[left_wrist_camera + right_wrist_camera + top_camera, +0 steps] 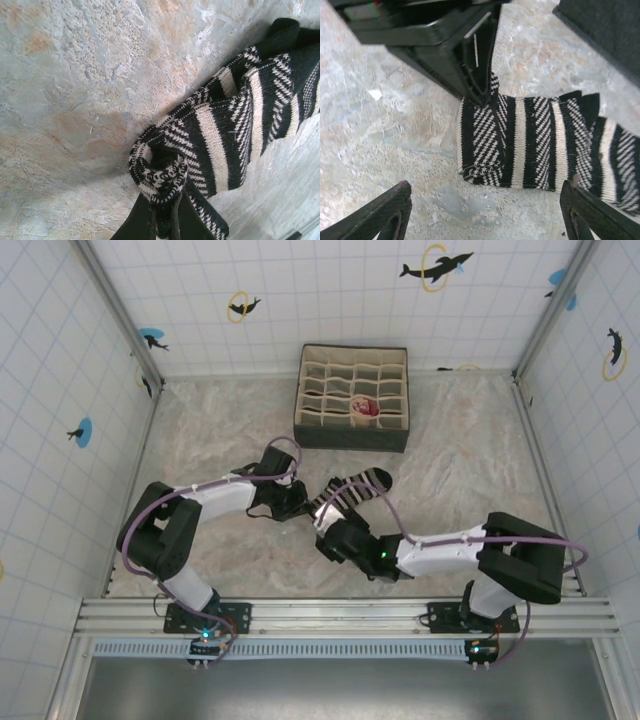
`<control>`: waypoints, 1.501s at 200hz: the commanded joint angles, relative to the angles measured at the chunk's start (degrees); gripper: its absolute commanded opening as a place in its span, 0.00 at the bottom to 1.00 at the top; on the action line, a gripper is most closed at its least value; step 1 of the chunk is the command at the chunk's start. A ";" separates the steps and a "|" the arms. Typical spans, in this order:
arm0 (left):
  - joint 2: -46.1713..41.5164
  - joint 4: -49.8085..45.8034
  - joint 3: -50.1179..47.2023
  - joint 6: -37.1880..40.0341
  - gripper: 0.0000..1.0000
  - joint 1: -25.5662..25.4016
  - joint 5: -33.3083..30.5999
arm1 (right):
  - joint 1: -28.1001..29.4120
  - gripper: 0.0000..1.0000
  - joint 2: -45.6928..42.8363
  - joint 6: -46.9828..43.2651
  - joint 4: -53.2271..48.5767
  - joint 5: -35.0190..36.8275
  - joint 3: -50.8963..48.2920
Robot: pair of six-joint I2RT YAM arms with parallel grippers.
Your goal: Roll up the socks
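Note:
The left gripper is pinching only the roll's far edge while the roll's near side lies loose, so it should open and the right gripper will grip the roll's near side (484, 172).
The black-and-white striped socks (356, 489) lie flat mid-table, pointing up and to the right. The near-left end is curled into a small roll (159, 176). My left gripper (163, 219) is shut on that rolled end, its dark fingers (176, 220) pinching the fabric from below. From the right wrist the left gripper (479, 85) shows at the socks' (530, 145) far edge. My right gripper (485, 220) hangs just short of the near edge, open wide with nothing between its fingers (375, 216). From above, the right gripper (336, 531) sits just below the socks and the left gripper (297, 502) at their left end.
A beige gridded organiser box (352, 435) stands behind the socks, and one of its cells holds a small rolled reddish bundle (366, 408). Its dark wall (610, 30) shows at the top right of the right wrist view. Tiled walls enclose the marbled tabletop (450, 470).

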 commanded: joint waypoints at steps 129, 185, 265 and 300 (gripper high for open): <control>-0.45 -5.63 1.10 2.66 0.00 0.71 1.12 | 1.49 0.53 21.89 -12.87 6.64 15.61 9.34; -2.47 -4.00 0.90 1.84 0.34 1.87 1.09 | -0.34 0.00 22.46 -6.22 -1.04 4.58 10.01; -10.80 0.09 -3.10 -2.02 0.73 5.84 -2.03 | -5.49 0.00 21.07 0.57 -6.88 -11.59 10.69; -14.69 1.89 -6.10 -3.33 0.74 6.89 -4.20 | -9.76 0.00 19.69 7.91 -9.39 -21.68 11.11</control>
